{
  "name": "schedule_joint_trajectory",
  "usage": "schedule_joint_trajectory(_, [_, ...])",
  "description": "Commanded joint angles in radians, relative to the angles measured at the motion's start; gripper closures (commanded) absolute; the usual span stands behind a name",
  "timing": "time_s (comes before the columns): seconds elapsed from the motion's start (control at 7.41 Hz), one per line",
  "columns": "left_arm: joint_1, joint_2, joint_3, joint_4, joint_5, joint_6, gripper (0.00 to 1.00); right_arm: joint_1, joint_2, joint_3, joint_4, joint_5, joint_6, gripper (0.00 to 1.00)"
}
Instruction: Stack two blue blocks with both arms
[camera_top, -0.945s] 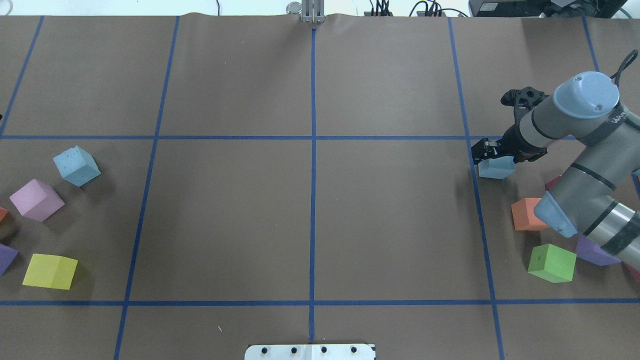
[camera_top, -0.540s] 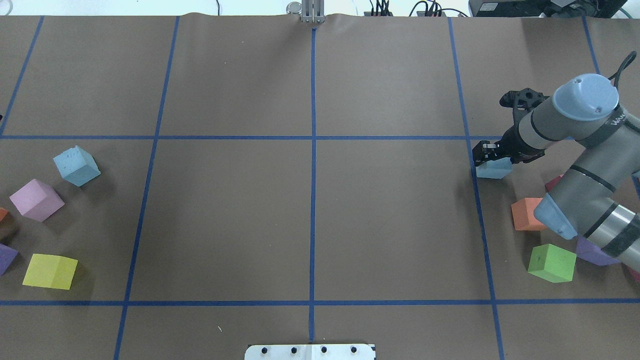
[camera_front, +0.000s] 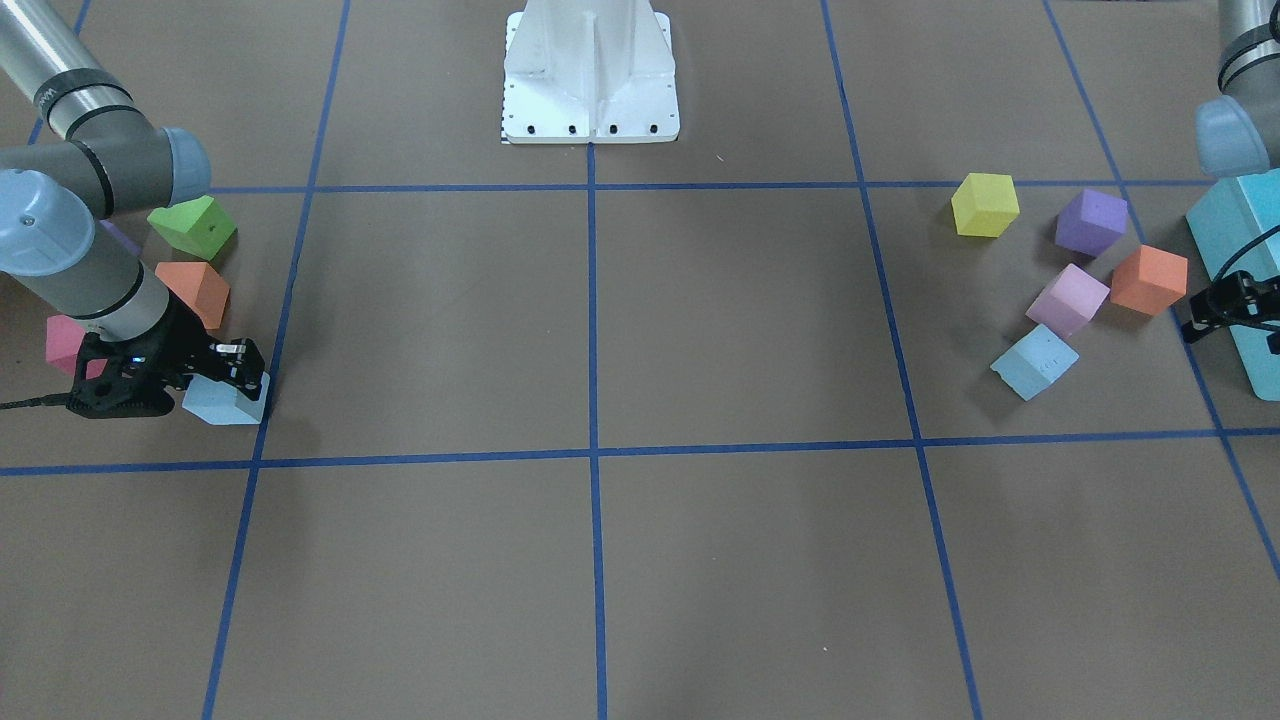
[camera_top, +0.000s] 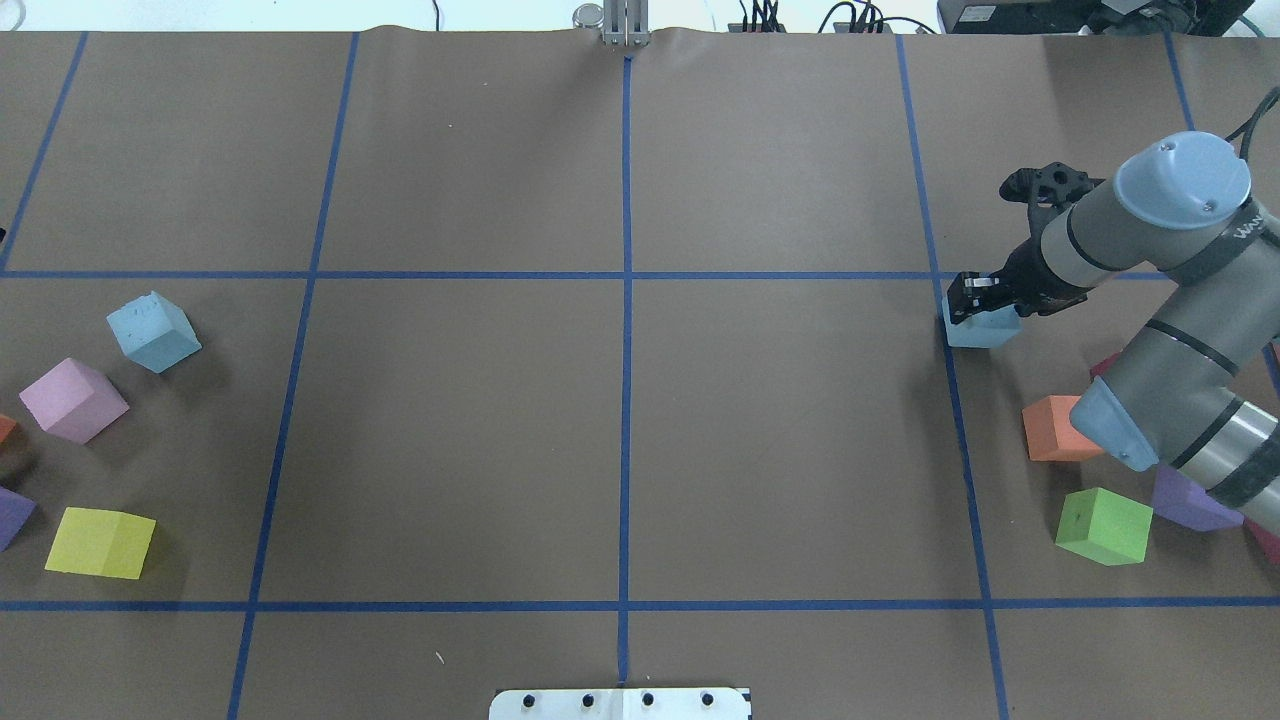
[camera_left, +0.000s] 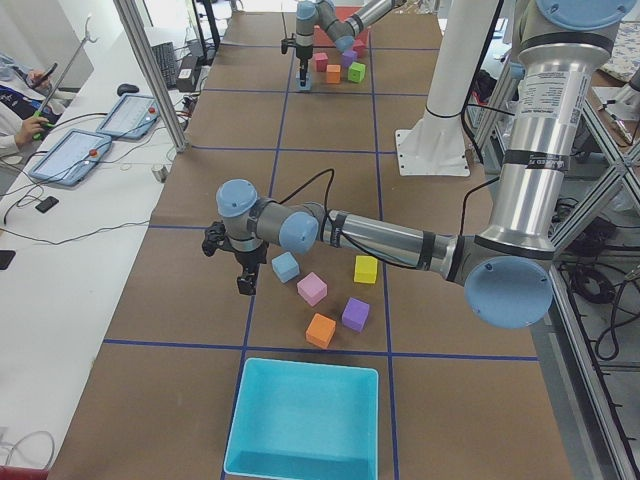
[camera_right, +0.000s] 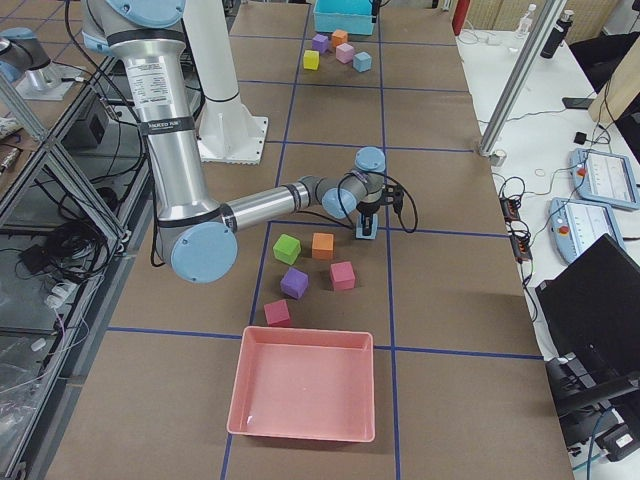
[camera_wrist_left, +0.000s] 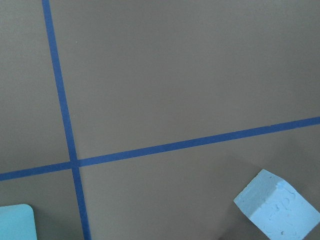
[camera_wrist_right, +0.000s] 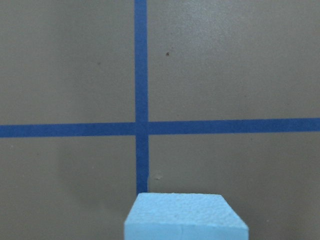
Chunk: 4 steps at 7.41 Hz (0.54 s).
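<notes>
I should next move my left gripper to the free blue block next to the pink cube and close it on the block's opposite sides (camera_front: 1034, 360) (camera_wrist_left: 277, 204).
One blue block (camera_top: 981, 329) sits between the fingers of my right gripper (camera_top: 983, 304) at the right of the table, over a blue tape line. The gripper is shut on it. It also shows in the front view (camera_front: 226, 402) and at the bottom of the right wrist view (camera_wrist_right: 185, 217). The other blue block (camera_top: 153, 331) lies free at the far left, also in the front view (camera_front: 1035, 362) and the left wrist view (camera_wrist_left: 277, 210). My left gripper (camera_front: 1200, 318) hovers beside the turquoise bin, apart from that block. I cannot tell whether it is open or shut.
A turquoise bin (camera_front: 1238, 250) stands at the left end, with pink (camera_top: 73, 400), yellow (camera_top: 100, 542), purple and orange cubes nearby. Orange (camera_top: 1052, 428), green (camera_top: 1103, 526) and purple cubes lie near my right arm. A pink bin (camera_right: 305, 385) stands at the right end.
My right gripper has shifted a little left and towards the far side, carrying the blue block with it. The left-side cubes have not moved.
</notes>
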Motion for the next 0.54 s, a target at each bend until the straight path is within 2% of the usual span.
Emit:
schedule_joint_trajectory(0.0, [0.036, 0.000, -0.016, -0.073, 0.002, -0.178, 0.00, -0.009, 0.008, 0.094, -0.101, 0.000, -0.007, 0.43])
schedule_joint_trajectory(0.27, [0.074, -0.001, -0.017, -0.093, 0.022, -0.218, 0.00, -0.034, 0.115, 0.220, -0.352, -0.013, 0.002, 0.42])
schedule_joint_trajectory(0.4, [0.090, -0.001, -0.017, -0.113, 0.022, -0.288, 0.00, -0.052, 0.199, 0.231, -0.456, -0.032, 0.010, 0.42])
